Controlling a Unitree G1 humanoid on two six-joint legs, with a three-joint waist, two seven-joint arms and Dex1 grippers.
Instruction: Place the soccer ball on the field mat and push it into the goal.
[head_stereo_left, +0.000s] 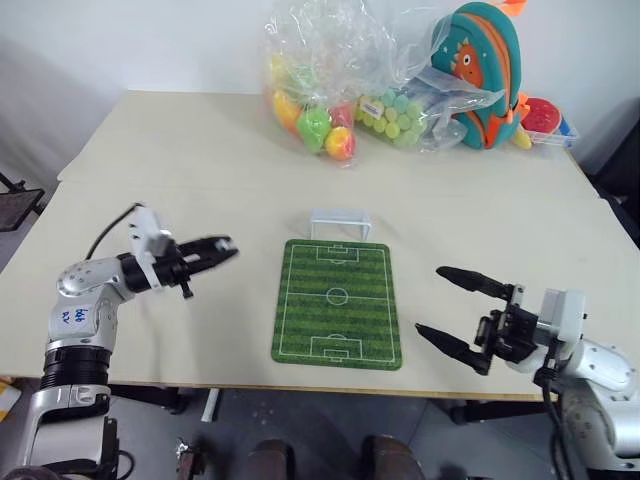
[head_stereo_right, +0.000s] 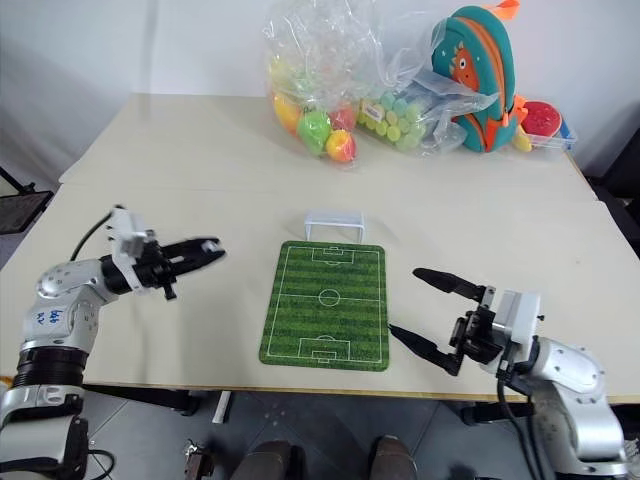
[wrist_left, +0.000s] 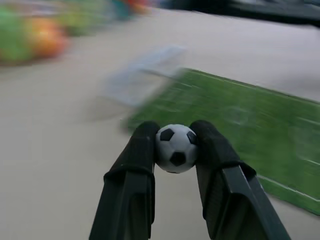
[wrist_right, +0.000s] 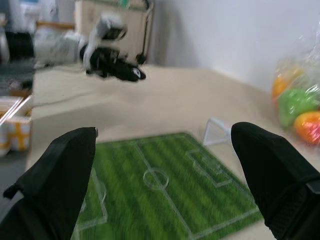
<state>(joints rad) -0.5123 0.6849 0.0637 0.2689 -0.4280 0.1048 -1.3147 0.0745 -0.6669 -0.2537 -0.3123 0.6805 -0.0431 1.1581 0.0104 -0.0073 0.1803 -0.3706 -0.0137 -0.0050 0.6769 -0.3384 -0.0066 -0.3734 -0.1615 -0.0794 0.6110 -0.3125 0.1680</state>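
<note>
I need to let go of the soccer ball with my left gripper in the field mat's white-lined box (head_stereo_left: 341, 344) by the front edge of the table.
The soccer ball (wrist_left: 176, 148), small and white with black patches, is pinched between the tips of my left gripper (head_stereo_left: 222, 247), which is shut on it above the table, left of the field mat (head_stereo_left: 338, 301). That green mat with white pitch lines lies flat at the table's middle front. At its far end stands the goal (head_stereo_left: 340, 222), a small white frame. My right gripper (head_stereo_left: 446, 304) hangs open right of the mat, nothing between its fingers. From the right wrist view the left gripper (wrist_right: 136, 74) shows beyond the mat (wrist_right: 165, 185), with the goal (wrist_right: 218, 132) at the mat's far end.
Clear plastic bags of coloured balls and toys (head_stereo_left: 330, 90) lie at the table's back, beside a teal dinosaur backpack (head_stereo_left: 480, 70) and a small clear tub (head_stereo_left: 545, 118). The table's front edge runs just under the mat.
</note>
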